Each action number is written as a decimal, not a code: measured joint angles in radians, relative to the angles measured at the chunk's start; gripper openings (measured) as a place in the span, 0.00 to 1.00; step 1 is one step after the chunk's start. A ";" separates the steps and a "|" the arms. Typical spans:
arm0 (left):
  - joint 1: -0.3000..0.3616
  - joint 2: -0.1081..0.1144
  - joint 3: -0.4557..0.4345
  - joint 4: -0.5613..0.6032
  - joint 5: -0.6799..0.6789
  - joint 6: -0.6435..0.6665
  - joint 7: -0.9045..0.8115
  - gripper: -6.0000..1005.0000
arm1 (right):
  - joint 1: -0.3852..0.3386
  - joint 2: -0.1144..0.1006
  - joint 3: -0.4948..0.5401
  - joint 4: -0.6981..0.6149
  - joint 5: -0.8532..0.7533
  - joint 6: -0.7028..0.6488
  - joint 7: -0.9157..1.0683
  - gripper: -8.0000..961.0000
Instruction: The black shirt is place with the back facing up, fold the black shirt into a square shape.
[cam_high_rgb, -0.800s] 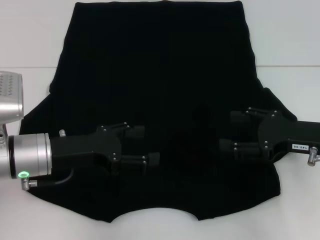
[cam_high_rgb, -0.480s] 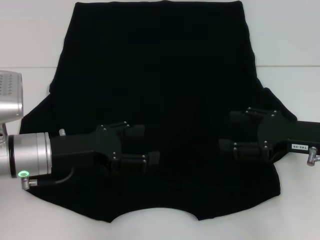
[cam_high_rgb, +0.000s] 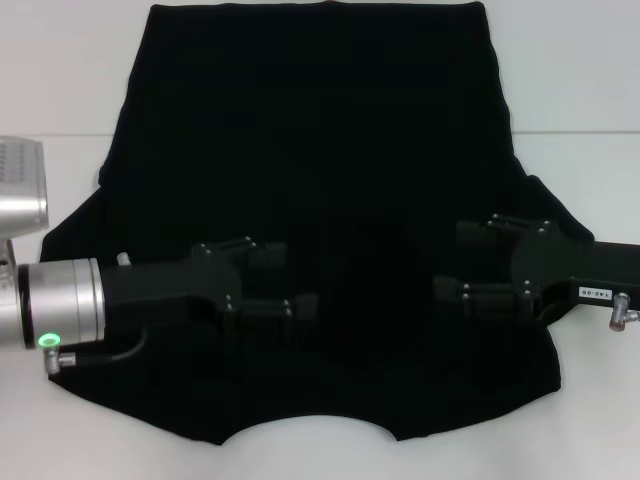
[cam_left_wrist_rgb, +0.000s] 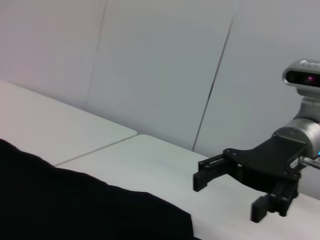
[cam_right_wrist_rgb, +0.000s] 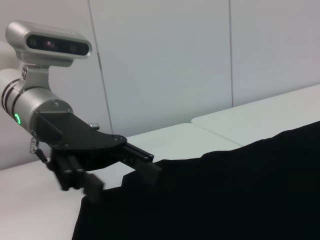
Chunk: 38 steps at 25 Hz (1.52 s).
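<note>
Next, I close my left gripper on the outer edge (cam_high_rgb: 46, 252) of the black shirt's sleeve on that gripper's side.
The black shirt (cam_high_rgb: 320, 170) lies spread flat on the white table, plain side up, its curved neck edge toward me and its sleeves out to both sides. My left gripper (cam_high_rgb: 288, 281) hovers over the shirt's near left part, open, with nothing between its fingers. Level with it, my right gripper (cam_high_rgb: 456, 266) hangs open over the near right part. The left wrist view shows the shirt (cam_left_wrist_rgb: 75, 205) and the right gripper (cam_left_wrist_rgb: 230, 197) open above the table. In the right wrist view the left gripper (cam_right_wrist_rgb: 120, 177) is open at the edge of the shirt (cam_right_wrist_rgb: 225, 195).
The white table (cam_high_rgb: 60, 80) shows bare on both sides of the shirt and in a narrow strip at the near edge. A seam crosses the tabletop. Pale wall panels (cam_left_wrist_rgb: 160, 60) stand behind the table.
Both grippers have barely moved and stay open. The shirt has not moved.
</note>
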<state>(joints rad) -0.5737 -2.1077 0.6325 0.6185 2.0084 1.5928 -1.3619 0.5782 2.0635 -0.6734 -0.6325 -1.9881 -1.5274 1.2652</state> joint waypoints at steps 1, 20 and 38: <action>0.000 0.000 -0.001 0.002 -0.002 -0.011 -0.014 0.91 | 0.000 0.000 0.000 0.001 0.002 0.001 0.000 0.93; 0.006 0.039 -0.078 0.159 0.165 -0.264 -0.566 0.91 | 0.014 0.024 -0.002 0.023 0.019 0.007 0.019 0.93; 0.011 0.061 -0.216 0.223 0.467 -0.485 -0.846 0.91 | 0.021 0.026 -0.007 0.027 0.024 0.001 0.048 0.93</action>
<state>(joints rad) -0.5623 -2.0466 0.4160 0.8414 2.4750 1.1075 -2.2080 0.5989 2.0892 -0.6801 -0.6059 -1.9643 -1.5259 1.3130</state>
